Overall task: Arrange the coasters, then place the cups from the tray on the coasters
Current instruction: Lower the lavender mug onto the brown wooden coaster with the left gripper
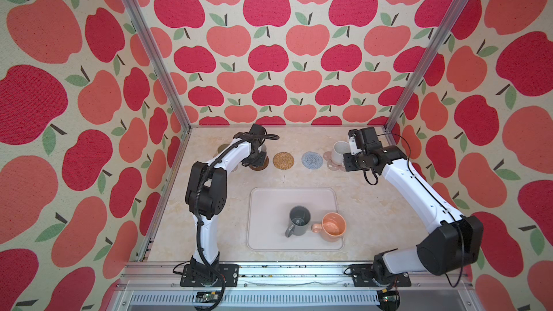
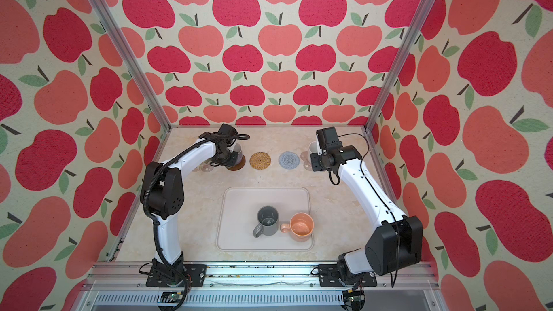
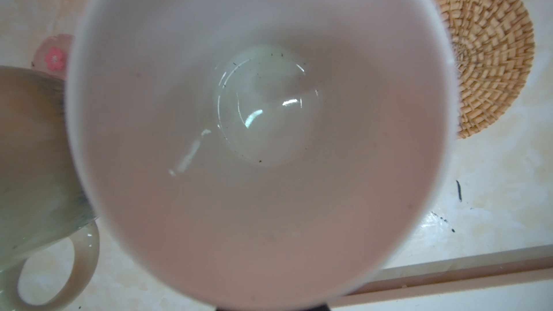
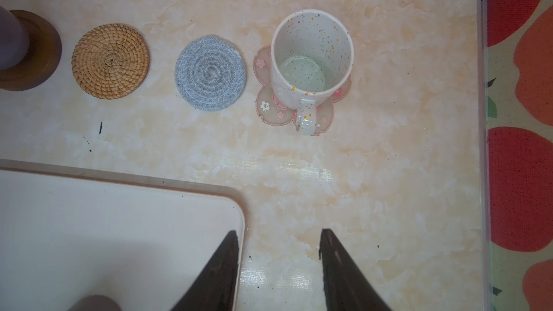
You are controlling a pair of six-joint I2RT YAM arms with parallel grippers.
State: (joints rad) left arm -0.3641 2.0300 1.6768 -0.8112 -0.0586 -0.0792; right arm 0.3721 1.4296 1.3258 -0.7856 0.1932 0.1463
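Next, I set the lavender cup on the dark brown coaster (image 1: 259, 161) beside the rattan coaster with my left gripper.
My left gripper (image 1: 258, 160) is shut on the handle of the lavender cup (image 2: 238, 152), whose white inside (image 3: 254, 133) fills the left wrist view. That cup is upright over the dark brown coaster (image 4: 39, 52); contact cannot be told. The beige-olive cup (image 3: 30, 145) stands beside it on a pink flower coaster (image 3: 55, 55). The rattan coaster (image 1: 283, 160) and grey-blue coaster (image 1: 311, 160) lie bare. The white speckled cup (image 4: 311, 55) stands on the other pink flower coaster (image 4: 266, 106). My right gripper (image 4: 278, 234) is open and empty above the tray's far corner. On the tray (image 1: 263, 198) stand the dark grey cup (image 1: 299, 219) and peach-orange cup (image 1: 333, 227).
The coasters run in a row along the far side of the marble tabletop (image 1: 368, 204). Apple-patterned walls and metal frame posts (image 1: 398, 115) close in the table on three sides. Bare tabletop lies between the coaster row and the tray.
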